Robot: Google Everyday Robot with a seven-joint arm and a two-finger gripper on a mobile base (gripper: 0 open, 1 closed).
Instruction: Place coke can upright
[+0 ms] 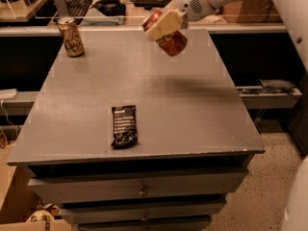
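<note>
I should release the red coke can upright on the grey table, diagonally (174, 98) beyond the black snack packet. The can hangs tilted above the table.
The red coke can (169, 40) hangs tilted in the air above the far middle of the grey table (192, 109). Its silver top points up and to the left. My gripper (162, 25) is shut on it, with the cream fingers (161, 28) clamped across the can's upper half. The white arm reaches in from the upper right. The can is clear of the tabletop and casts a faint shadow on it.
A gold-brown can (70, 36) stands upright at the table's far left corner. A black snack packet (123, 125) lies flat near the front middle. Behind the table is a desk with a keyboard (77, 4) and dark items. Drawers sit under the tabletop.
</note>
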